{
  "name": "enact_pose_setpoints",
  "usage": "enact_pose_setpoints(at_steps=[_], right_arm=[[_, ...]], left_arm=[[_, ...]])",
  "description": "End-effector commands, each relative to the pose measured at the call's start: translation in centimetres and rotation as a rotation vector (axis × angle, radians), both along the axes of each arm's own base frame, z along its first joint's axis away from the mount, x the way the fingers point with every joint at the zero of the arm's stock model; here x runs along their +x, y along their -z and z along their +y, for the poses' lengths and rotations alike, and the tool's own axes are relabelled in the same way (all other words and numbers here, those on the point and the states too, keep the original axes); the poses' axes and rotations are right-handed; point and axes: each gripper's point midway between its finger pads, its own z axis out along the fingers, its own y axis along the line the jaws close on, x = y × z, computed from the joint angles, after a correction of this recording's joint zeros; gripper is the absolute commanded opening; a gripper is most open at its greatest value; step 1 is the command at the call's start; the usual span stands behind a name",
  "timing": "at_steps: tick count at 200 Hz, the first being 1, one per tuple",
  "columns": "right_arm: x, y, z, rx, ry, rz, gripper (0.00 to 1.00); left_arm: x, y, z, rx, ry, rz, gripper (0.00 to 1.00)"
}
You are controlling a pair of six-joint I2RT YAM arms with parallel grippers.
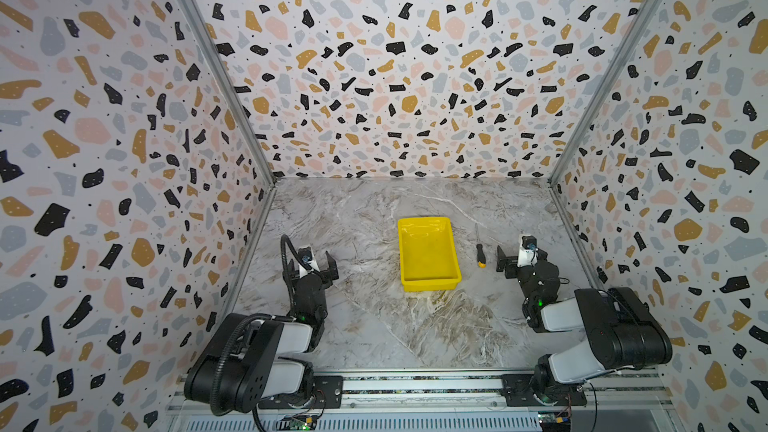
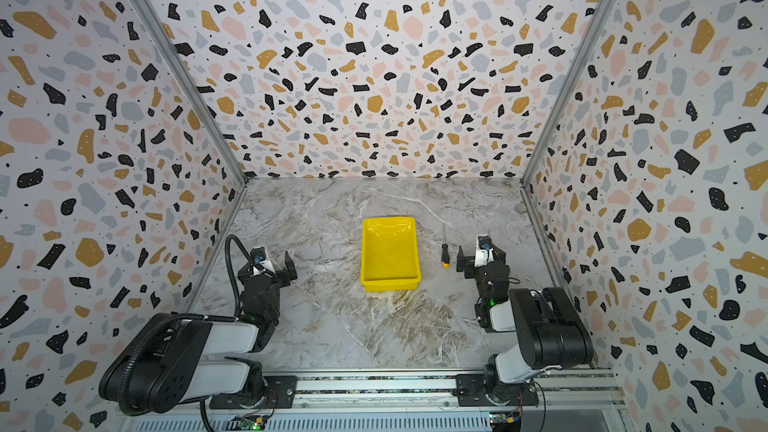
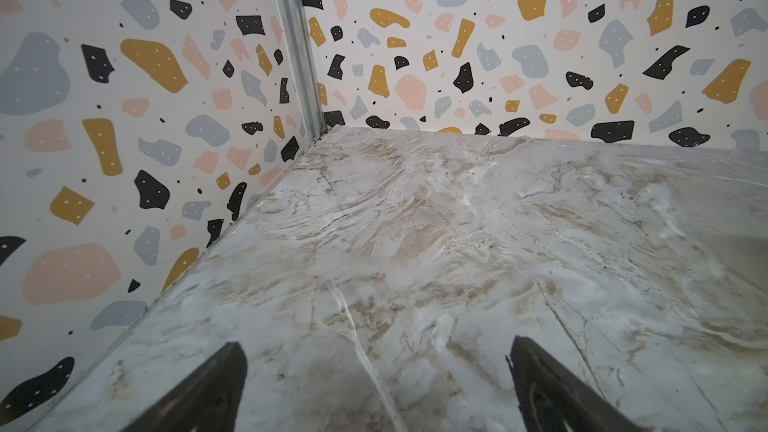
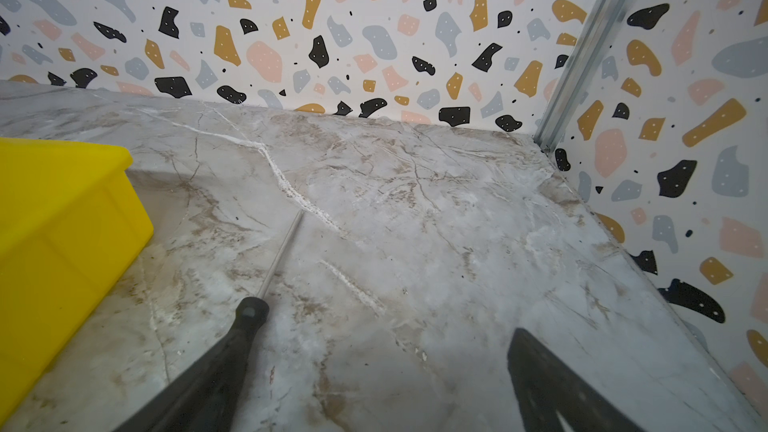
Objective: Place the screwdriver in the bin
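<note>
I will next move my right gripper to the middle of the black handle (image 1: 481, 255) of the screwdriver and close it there, just ahead of the screwdriver's orange cap.
The screwdriver (image 1: 480, 252) (image 2: 444, 253) lies flat on the marble table, just right of the bin (image 1: 428, 257) (image 2: 388, 257), with its thin shaft pointing to the back wall and its orange cap nearest the front. The yellow bin stands empty at mid-table. My right gripper (image 1: 519, 258) (image 2: 480, 256) is open, a little right of the screwdriver's handle and holding nothing. In the right wrist view the black handle (image 4: 248, 317) runs in line with one finger of the right gripper (image 4: 376, 340), and the bin's wall (image 4: 62, 222) is close by. My left gripper (image 1: 308, 261) (image 3: 376, 344) is open and empty, far left of the bin.
Patterned walls (image 1: 124, 160) close the table on the left, back and right. A metal rail (image 1: 415, 384) with both arm bases runs along the front edge. Bare marble (image 1: 374, 317) lies between the arms in front of the bin.
</note>
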Motion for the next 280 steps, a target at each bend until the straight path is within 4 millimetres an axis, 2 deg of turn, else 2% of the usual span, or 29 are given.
enact_pose_setpoints(at_steps=[1, 78, 100, 112, 116, 118, 124, 126, 135, 151, 164, 176, 190, 197, 205, 214, 229, 241, 280], right_arm=[[0.4, -1.3, 0.1, 0.004, -0.002, -0.040, 0.99], [0.4, -1.2, 0.1, 0.006, -0.001, -0.039, 0.99], [0.2, -1.3, 0.1, 0.003, -0.003, -0.043, 0.99], [-0.3, -2.4, 0.2, -0.017, 0.031, -0.085, 0.99], [-0.6, -2.7, 0.1, -0.026, 0.052, -0.093, 0.99], [-0.8, -3.1, 0.0, -0.028, 0.061, -0.108, 0.99], [-1.4, -4.1, -0.1, -0.039, 0.095, -0.128, 0.99], [-1.5, -4.2, -0.2, -0.044, 0.114, -0.123, 0.99], [-1.7, -5.1, 0.1, -0.052, 0.151, -0.091, 0.99], [-2.1, -6.7, 1.8, -0.033, 0.108, -0.030, 0.99], [-3.0, -7.8, 2.0, 0.033, 0.143, 0.022, 0.99], [-4.3, -6.7, 0.4, 0.201, 0.275, 0.126, 0.99], [-7.3, -2.6, -2.6, 0.379, 0.508, 0.252, 0.99], [-7.6, -1.3, -2.6, 0.390, 0.476, 0.287, 0.99], [-7.6, 0.2, -2.1, 0.405, 0.405, 0.313, 0.99], [-8.4, 2.4, -2.2, 0.442, 0.409, 0.340, 0.99], [-7.8, 2.0, -1.6, 0.449, 0.354, 0.322, 0.99], [-7.7, 2.5, -1.3, 0.452, 0.340, 0.325, 0.99], [-7.1, 3.6, -0.7, 0.405, 0.350, 0.409, 0.99]], left_arm=[[0.5, -2.1, 0.0, -0.008, 0.000, -0.077, 1.00], [0.5, -2.1, 0.0, -0.008, -0.001, -0.079, 1.00], [0.8, -2.8, -0.3, -0.003, 0.016, -0.068, 1.00], [1.5, -3.3, -0.3, -0.006, -0.001, 0.000, 1.00], [1.7, -3.7, -0.2, -0.019, -0.015, 0.018, 1.00], [2.0, -4.7, -0.2, -0.024, -0.017, 0.010, 1.00], [2.0, -4.9, -0.3, -0.023, -0.017, 0.055, 1.00], [2.2, -5.7, -0.3, -0.031, -0.017, 0.049, 1.00], [2.0, -6.4, -0.4, -0.056, -0.023, 0.082, 1.00], [1.4, -8.0, -1.1, -0.141, 0.008, 0.090, 1.00], [0.2, -7.9, -1.8, -0.250, 0.032, 0.110, 1.00], [-0.9, -7.2, -2.8, -0.339, 0.079, 0.130, 1.00], [-2.0, -5.1, -5.2, -0.345, 0.235, 0.170, 1.00], [-2.5, -3.9, -5.7, -0.367, 0.263, 0.170, 1.00], [-2.6, -3.8, -5.5, -0.400, 0.245, 0.153, 1.00], [-2.7, -3.8, -5.6, -0.399, 0.248, 0.165, 1.00], [-3.0, -3.1, -4.5, -0.410, 0.180, 0.173, 1.00], [-3.2, -2.6, -3.7, -0.418, 0.129, 0.177, 1.00], [-3.0, -2.2, -3.4, -0.409, 0.099, 0.199, 1.00]])
